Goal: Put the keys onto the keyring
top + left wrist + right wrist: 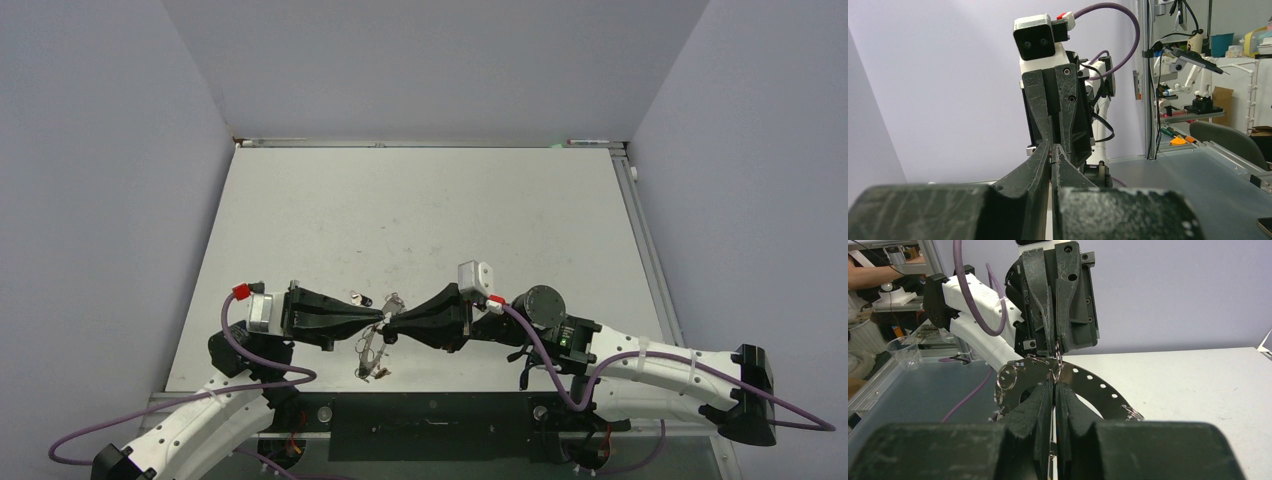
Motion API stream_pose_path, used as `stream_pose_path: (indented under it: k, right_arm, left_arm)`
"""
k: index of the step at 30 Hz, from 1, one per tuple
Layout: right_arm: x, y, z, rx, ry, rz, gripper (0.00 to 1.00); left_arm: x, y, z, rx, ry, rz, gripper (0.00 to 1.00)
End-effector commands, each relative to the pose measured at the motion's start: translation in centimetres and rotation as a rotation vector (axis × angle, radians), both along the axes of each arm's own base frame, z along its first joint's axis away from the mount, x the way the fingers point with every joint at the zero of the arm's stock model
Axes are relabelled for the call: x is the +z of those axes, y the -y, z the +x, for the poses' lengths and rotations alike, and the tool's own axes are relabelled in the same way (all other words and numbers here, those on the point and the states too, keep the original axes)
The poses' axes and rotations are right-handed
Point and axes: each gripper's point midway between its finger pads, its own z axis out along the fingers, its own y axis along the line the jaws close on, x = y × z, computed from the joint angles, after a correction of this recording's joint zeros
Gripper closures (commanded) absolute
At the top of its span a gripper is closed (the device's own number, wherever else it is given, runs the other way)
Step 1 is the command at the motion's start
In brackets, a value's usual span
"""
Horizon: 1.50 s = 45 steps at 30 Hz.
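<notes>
The black tag is pinched by my right gripper below the wire loop my left gripper holds, so my right gripper needs to take that wire loop (1058, 360) before my left gripper opens.
The keyring (1088, 380), a flat silver ring with holes and small wire loops, hangs tilted between my two grippers well above the table; it also shows in the top view (372, 346). My left gripper (381, 319) is shut on one wire loop (1058, 356) at the ring's upper rim. My right gripper (1054, 385) meets it tip to tip and is shut on a black tag that touches that loop. A loose key (358, 298) lies on the table behind the left fingers. Another small piece with a yellowish tag (377, 373) lies near the front edge.
The white table (430, 220) is walled in by grey panels at the left, back and right. Its front edge (420, 392) runs just below the grippers. Purple cables (270, 375) loop off both arms near the bases.
</notes>
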Motion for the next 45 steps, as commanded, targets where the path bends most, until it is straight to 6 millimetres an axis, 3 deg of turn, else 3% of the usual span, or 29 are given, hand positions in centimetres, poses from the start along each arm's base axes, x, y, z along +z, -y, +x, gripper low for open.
stream_pose_path:
  k: [1, 13, 19, 22, 29, 45]
  right_arm:
    - [0.0, -0.5, -0.1, 0.026, -0.011, 0.016, 0.95]
    - [-0.1, -2.0, -0.4, 0.079, -0.011, 0.0, 0.94]
    - [0.8, -1.1, 0.0, 0.038, 0.021, -0.007, 0.69]
    - [1.6, -0.3, 0.0, 0.018, 0.051, -0.004, 0.62]
    - [4.0, 0.6, 0.0, 0.001, 0.1, 0.056, 0.61]
    - [4.3, -1.0, 0.4, 0.007, 0.104, 0.067, 0.67]
  left_arm:
    - [2.1, -1.0, -0.2, 0.034, 0.04, -0.084, 1.0]
    - [2.0, -1.0, -0.1, 0.037, 0.035, -0.084, 1.0]
    - [2.0, -1.0, -0.1, 0.038, 0.034, -0.083, 1.0]
    - [2.0, -1.0, -0.1, 0.037, 0.033, -0.082, 1.0]
    - [2.0, -1.0, -0.1, 0.034, 0.03, -0.08, 1.0]
    - [2.0, -1.0, -0.1, 0.031, 0.029, -0.079, 1.0]
